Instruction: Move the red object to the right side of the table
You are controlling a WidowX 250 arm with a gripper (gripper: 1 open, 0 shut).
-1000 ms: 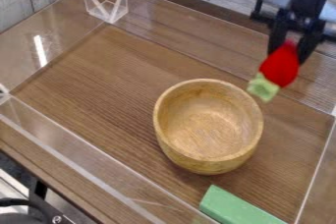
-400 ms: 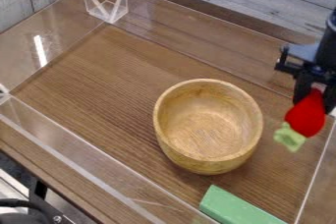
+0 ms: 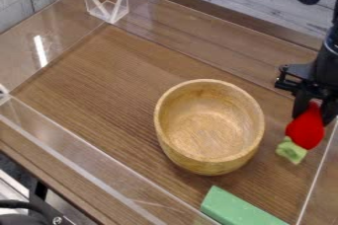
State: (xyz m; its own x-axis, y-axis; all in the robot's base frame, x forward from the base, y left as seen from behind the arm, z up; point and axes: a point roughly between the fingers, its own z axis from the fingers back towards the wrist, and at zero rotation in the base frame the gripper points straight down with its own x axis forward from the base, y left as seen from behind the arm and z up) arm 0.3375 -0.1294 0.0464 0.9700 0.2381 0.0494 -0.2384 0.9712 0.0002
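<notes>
The robot's gripper will release the red object on the table (image 3: 274,115) close beside the wooden bowl, facing the nearby acrylic side.
The red object (image 3: 305,128), a small bright red strawberry-like toy with a light green stem end, hangs low over the right side of the brown wood-grain table (image 3: 119,81). Its green end points down and sits at or just above the tabletop near the right acrylic wall. My gripper (image 3: 309,111) comes down from above, and its dark fingers are shut on the toy's top. The arm rises out of the upper right corner of the view.
A round wooden bowl (image 3: 211,125) stands left of the toy, a short gap away. A flat green block (image 3: 244,209) lies at the bottom edge. Clear acrylic walls (image 3: 315,185) border the table, and a small clear stand (image 3: 106,5) sits at the far left.
My gripper carried the red toy from higher and farther back, toward the front right, then lowered it slightly near the right wall. Its grip stayed shut throughout.
</notes>
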